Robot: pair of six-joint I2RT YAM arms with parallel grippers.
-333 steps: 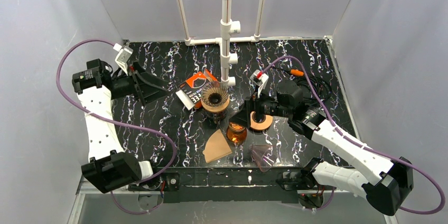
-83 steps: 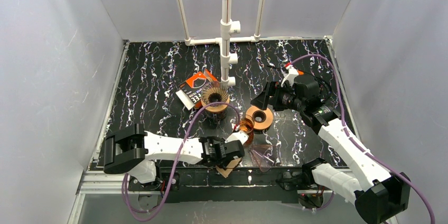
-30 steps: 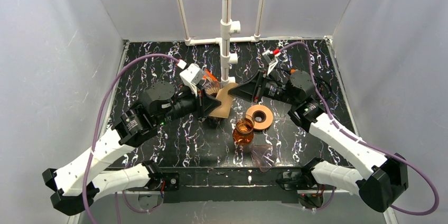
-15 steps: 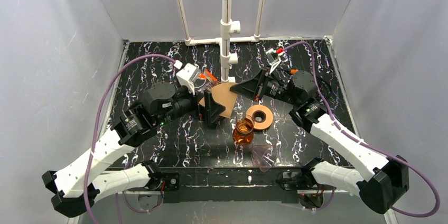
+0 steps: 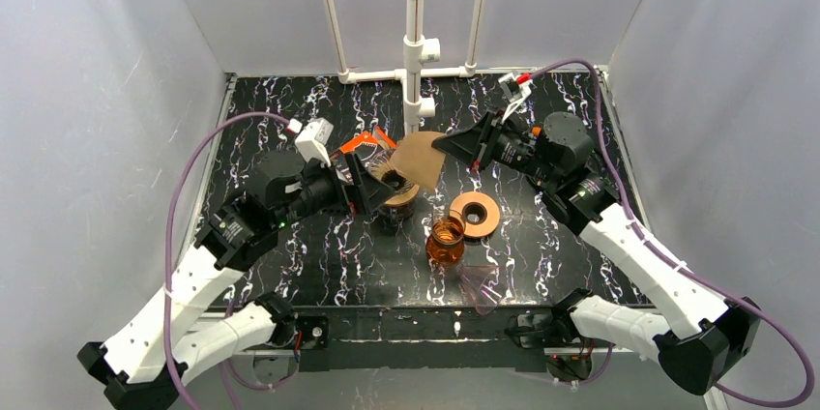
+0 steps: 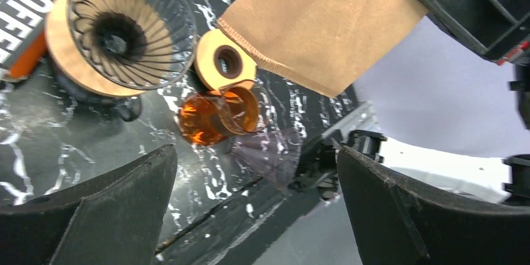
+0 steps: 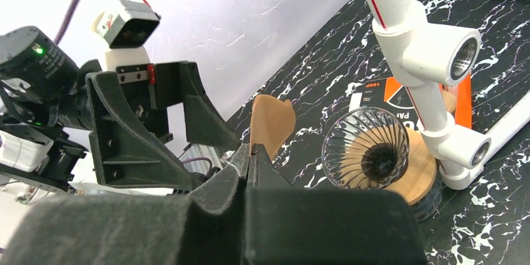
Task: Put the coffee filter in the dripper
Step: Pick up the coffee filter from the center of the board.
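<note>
The coffee filter's lower edge [image 5: 419, 180] [image 6: 290, 69] is the loose edge hanging beside the dripper. My left gripper needs to close on it while my right gripper holds the filter.
The brown paper coffee filter [image 5: 416, 159] hangs in the air just right of and above the dripper. My right gripper [image 5: 449, 147] is shut on its right edge. In the right wrist view the filter [image 7: 270, 124] sticks up from the pinched fingertips of that gripper [image 7: 250, 151]. The dripper [image 5: 395, 188] is a ribbed glass cone on a wooden collar, seen in full in the left wrist view [image 6: 125, 27]. My left gripper [image 5: 367, 188] stands wide open just left of the dripper, apart from the filter [image 6: 325, 21], with nothing between its fingers [image 6: 255, 152].
An amber glass jar [image 5: 446, 239], a wooden ring [image 5: 475, 214] and a clear plastic cone [image 5: 481, 286] stand in front of the dripper. An orange and black filter packet [image 5: 358, 147] lies behind it. A white pipe frame [image 5: 414, 43] rises at the back.
The filter passed from hand to hand: my left gripper opened, let go and drew back to the left, while my right gripper shut on the filter and raised it slightly.
</note>
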